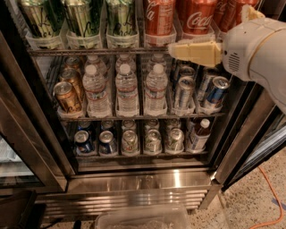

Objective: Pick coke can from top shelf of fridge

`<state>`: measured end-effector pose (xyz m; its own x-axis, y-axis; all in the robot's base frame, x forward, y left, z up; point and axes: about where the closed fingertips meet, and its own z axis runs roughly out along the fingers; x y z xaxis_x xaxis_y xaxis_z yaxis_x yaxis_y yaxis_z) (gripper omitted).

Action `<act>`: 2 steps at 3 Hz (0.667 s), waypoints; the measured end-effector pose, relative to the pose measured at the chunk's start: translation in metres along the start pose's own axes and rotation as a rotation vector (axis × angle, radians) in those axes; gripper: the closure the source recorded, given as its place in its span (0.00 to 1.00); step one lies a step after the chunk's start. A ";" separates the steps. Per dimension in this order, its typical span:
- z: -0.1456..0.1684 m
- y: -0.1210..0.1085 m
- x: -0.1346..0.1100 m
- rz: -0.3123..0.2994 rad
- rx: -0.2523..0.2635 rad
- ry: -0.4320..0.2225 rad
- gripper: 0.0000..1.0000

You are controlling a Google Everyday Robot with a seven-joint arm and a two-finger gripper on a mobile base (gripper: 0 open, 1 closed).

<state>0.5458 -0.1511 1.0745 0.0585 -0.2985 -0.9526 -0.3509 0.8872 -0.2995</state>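
Note:
The middle coke can sits between the other two coke cans on the top shelf. My gripper will close on the body of the middle coke can (pixel 196 15).
Three red coke cans (pixel 159 18) (pixel 195 19) (pixel 227 11) stand in clear lane trays on the top shelf (pixel 94 51) of the fridge (pixel 134 181), right of three tall green cans (pixel 83 18). My gripper (pixel 175 49), cream-coloured on a white arm (pixel 257 49), reaches in from the right. Its tip is level with the shelf's front edge, just below the gap between the first and second coke cans. It holds nothing that I can see. The arm hides part of the rightmost coke can.
The middle rack holds gold cans (pixel 67 96), water bottles (pixel 127 89) and slim silver-blue cans (pixel 216 91). Several small cans (pixel 129 141) stand on the bottom rack. The open door's edge (pixel 246 134) is at the right. A clear bin (pixel 143 218) and an orange cable (pixel 268 192) lie on the floor.

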 end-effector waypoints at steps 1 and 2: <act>0.009 -0.002 0.003 0.011 0.033 -0.011 0.00; 0.018 -0.004 0.002 0.015 0.065 -0.026 0.03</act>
<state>0.5640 -0.1494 1.0730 0.0782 -0.2766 -0.9578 -0.2907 0.9127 -0.2873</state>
